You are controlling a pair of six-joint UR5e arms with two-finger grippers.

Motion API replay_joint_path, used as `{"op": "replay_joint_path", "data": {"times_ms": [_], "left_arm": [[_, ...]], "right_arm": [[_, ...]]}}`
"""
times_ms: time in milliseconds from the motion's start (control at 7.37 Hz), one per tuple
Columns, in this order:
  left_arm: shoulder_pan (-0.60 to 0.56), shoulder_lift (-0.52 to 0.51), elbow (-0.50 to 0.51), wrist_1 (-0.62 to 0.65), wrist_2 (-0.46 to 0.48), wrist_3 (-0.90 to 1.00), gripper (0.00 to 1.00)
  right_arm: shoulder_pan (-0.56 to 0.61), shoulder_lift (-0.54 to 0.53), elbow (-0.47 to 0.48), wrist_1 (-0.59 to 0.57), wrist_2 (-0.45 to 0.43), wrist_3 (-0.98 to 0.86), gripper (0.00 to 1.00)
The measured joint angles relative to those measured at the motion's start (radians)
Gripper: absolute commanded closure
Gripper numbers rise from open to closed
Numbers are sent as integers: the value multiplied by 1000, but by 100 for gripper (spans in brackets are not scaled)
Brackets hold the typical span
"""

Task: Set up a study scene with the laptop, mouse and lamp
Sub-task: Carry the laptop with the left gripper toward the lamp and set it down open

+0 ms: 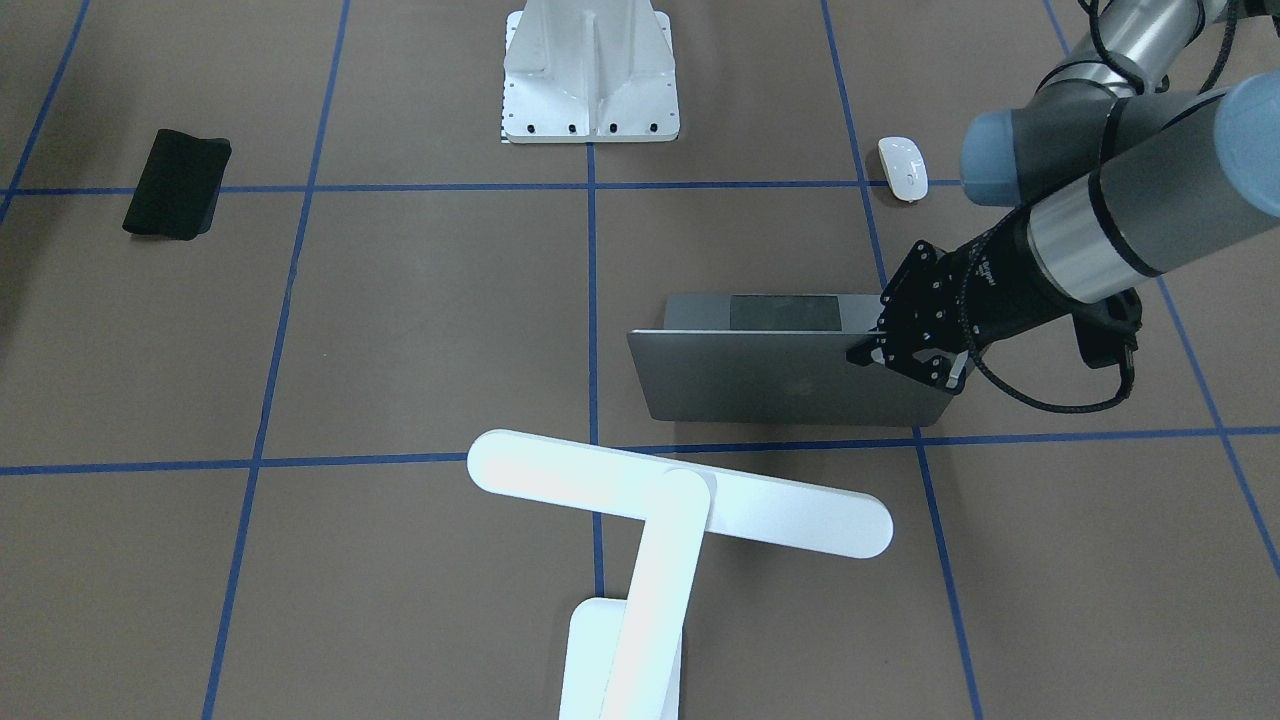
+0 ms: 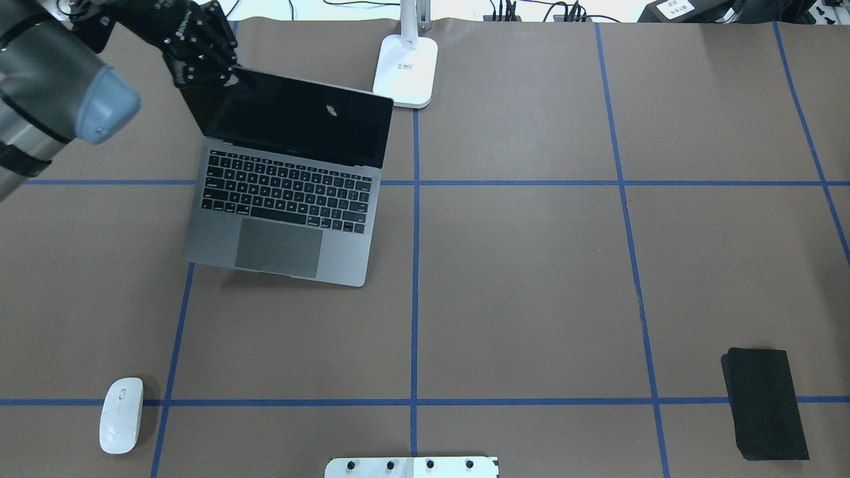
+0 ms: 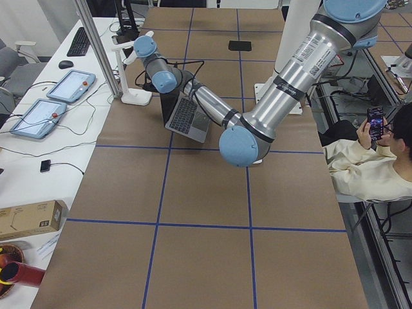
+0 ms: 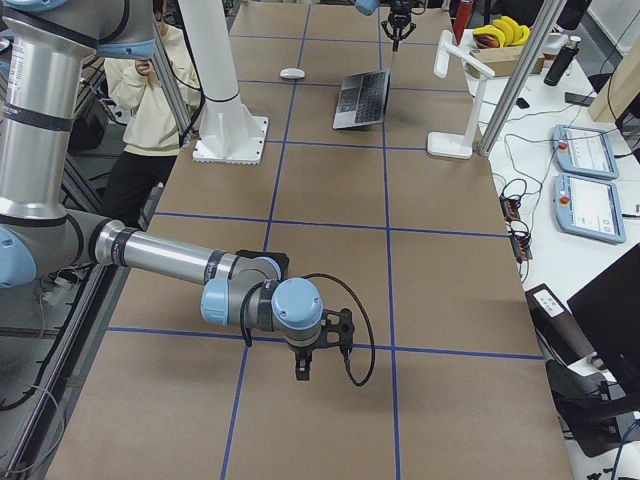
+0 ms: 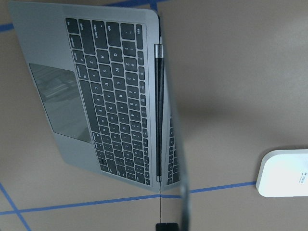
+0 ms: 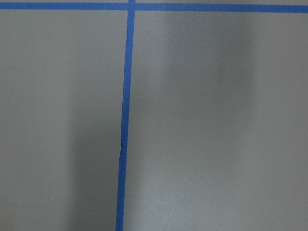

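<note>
My left gripper has the laptop. It will set the laptop down on the table [image 1: 636,467] under the lamp's long white head. The laptop will then stand open in front of the lamp.
The laptop [image 2: 285,199] hangs open from my left gripper over the table's far left, screen dark, lid about upright; it also shows in the front view [image 1: 790,380] and the left wrist view [image 5: 110,96]. My left gripper [image 2: 229,73] is at the lid's top left corner and closed on its edge. The mouse [image 2: 121,415] lies at the near left, apart from the laptop. The lamp [image 1: 680,500] stands behind the laptop, its base [image 2: 406,70] at the far edge. My right gripper [image 4: 305,368] hangs over bare table on the right; it is open.
A black mat [image 2: 765,401] lies at the near right. The white bolted pedestal [image 1: 590,75] stands at the robot's edge, in the middle. An operator [image 3: 367,167] sits beside the table. Blue tape lines cross the brown surface.
</note>
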Motion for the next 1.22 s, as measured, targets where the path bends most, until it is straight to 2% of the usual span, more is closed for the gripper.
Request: {"op": "replay_joint_path", "data": {"times_ms": [271, 678, 1085, 1221], "left_arm": [[39, -62, 117, -168, 93, -126, 100], [83, -101, 191, -326, 216, -216, 100], [161, -116, 246, -513, 385, -274, 100], [187, -114, 258, -555, 418, -274, 89]], "right_arm": [[0, 0, -1, 0, 0, 3, 0], [0, 1, -3, 0, 0, 2, 0], [-1, 4, -8, 0, -4, 3, 0], [-1, 3, -9, 0, -5, 3, 0]]}}
